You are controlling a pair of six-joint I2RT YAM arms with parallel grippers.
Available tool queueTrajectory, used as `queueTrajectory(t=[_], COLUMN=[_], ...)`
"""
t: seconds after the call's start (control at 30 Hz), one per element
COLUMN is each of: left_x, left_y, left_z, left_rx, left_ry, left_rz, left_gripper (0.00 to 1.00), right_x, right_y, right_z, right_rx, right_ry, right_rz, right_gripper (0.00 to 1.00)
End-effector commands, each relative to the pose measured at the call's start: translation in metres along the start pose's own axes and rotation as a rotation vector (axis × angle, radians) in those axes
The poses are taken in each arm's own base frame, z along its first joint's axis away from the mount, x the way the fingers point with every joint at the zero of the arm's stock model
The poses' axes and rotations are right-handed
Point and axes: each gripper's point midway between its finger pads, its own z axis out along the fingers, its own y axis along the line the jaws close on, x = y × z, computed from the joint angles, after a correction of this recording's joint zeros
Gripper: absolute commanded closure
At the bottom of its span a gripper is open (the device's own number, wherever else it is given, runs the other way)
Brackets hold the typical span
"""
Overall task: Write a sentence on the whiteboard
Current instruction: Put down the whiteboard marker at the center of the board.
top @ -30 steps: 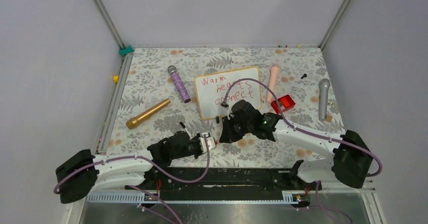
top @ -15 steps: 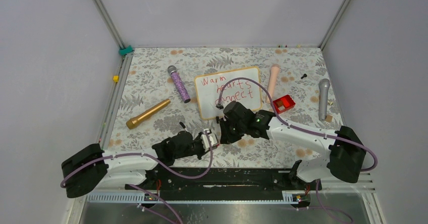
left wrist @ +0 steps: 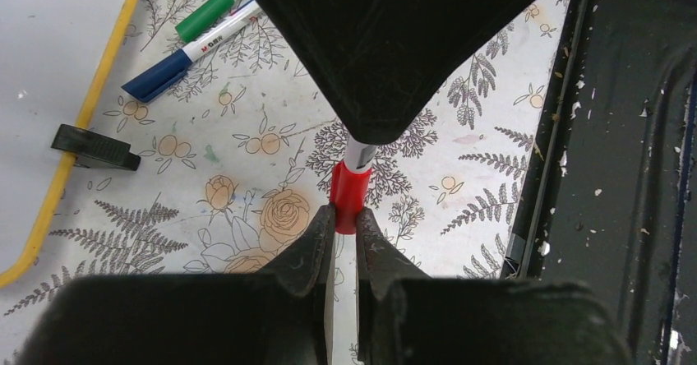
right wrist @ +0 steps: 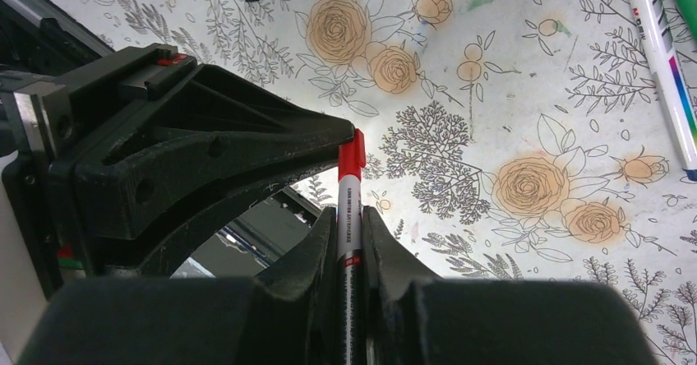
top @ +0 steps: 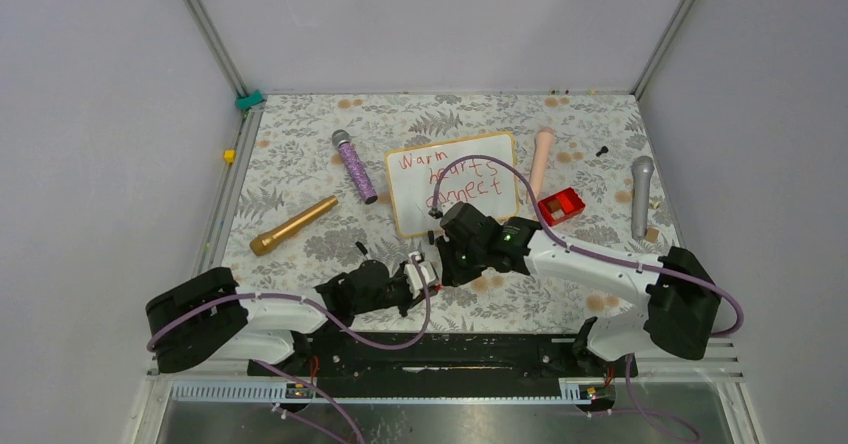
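My right gripper is going to put the red marker down between the black-capped marker and the whiteboard's near corner [top: 392, 247]. The red marker is now in front of the whiteboard.
The whiteboard [top: 452, 185], light-wood framed, lies at the table's middle back with the sentence [top: 448, 177] in red marker, "Warm hearts connect". In front of it my two grippers meet tip to tip. My right gripper [right wrist: 349, 217] is shut on the white barrel of a red marker [right wrist: 348, 194]. My left gripper [left wrist: 345, 215] is shut on that marker's red cap [left wrist: 348, 191], which sits on the marker's end. In the top view the left gripper [top: 422, 273] and right gripper [top: 446, 261] hide the marker.
A purple microphone [top: 354, 166], a gold one [top: 293, 226], a pink one [top: 540, 162] and a silver one [top: 640, 195] lie around the board. A red box [top: 561, 205] sits to its right. Green [left wrist: 207, 16] and blue [left wrist: 177, 61] markers lie near the board's corner.
My left arm has reached rightward and my right gripper has stayed nearly in place in front of the whiteboard's near edge. The two gripper tips now meet at the marker.
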Motion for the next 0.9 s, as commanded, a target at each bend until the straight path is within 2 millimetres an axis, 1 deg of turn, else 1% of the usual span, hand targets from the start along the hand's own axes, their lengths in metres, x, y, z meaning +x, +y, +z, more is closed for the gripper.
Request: queueTrajectory(t=[0.0,0.07,0.13,0.37,0.4,0.57,0.73,0.87], left_x=[-0.109,-0.110,-0.106,-0.083,-0.080,-0.071,-0.068,-0.070], left_y=[0.002,0.003,0.004,0.003,0.001,0.001,0.001,0.001], left_z=[0.000,0.003,0.007,0.019,0.021,0.027,0.027,0.027], left_rx=[-0.002,-0.006,-0.011,-0.005,0.003,0.003,0.002,0.005], left_ry=[-0.432,-0.444,-0.441,-0.439,-0.432,-0.409,-0.398,-0.399], left_rz=[0.007,0.005,0.003,-0.021,-0.048,-0.054,-0.048,-0.047], left_gripper=[1.00,1.00,1.00,1.00,1.00,1.00,1.00,1.00], right_x=[0.017,0.020,0.022,0.030,0.032,0.046,0.055,0.057], right_y=[0.002,0.004,0.004,-0.002,-0.003,-0.016,-0.026,-0.026], right_z=[0.014,0.019,0.026,0.043,0.047,0.065,0.066,0.067], right_rx=[0.012,-0.002,-0.011,0.007,0.011,0.065,0.143,0.162], right_ry=[0.077,0.085,0.077,0.096,0.102,0.137,0.184,0.217], right_rz=[-0.017,-0.010,0.007,0.030,0.034,0.053,0.007,-0.026], right_gripper=[1.00,1.00,1.00,1.00,1.00,1.00,1.00,1.00])
